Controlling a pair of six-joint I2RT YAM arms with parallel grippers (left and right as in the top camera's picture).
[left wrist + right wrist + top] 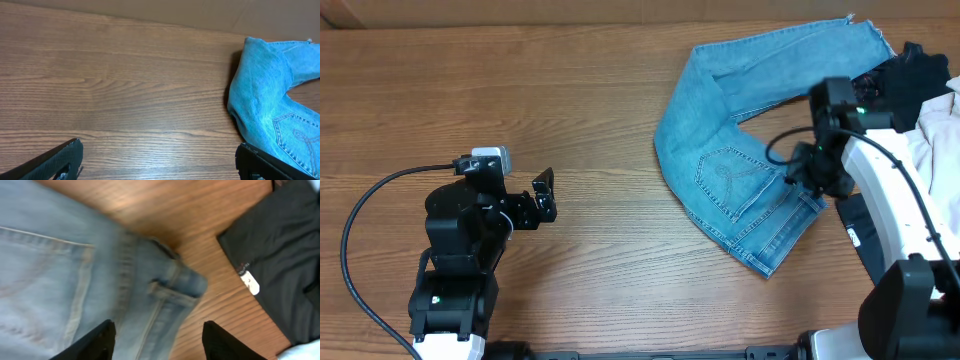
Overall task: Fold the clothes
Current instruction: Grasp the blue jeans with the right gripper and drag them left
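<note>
I can see the jeans lying bent with their waistband far from my left gripper, so next I take the waistband corner (815, 206) with my right gripper and swing it toward the table's middle.
The light blue denim jeans (740, 150) lie on the right half of the wooden table, bent into a curve, with a stitched back pocket and waistband toward the front. They also show in the left wrist view (270, 110) and the right wrist view (75, 270). My right gripper (800, 170) is open just above the waistband corner (175, 282), holding nothing. My left gripper (542, 195) is open and empty over bare wood, well left of the jeans.
A dark garment (905, 75) and a cream cloth (940, 130) lie at the right edge. A dark flat piece with a white label (270, 265) lies next to the waistband. The table (570, 120) is wood-grained.
</note>
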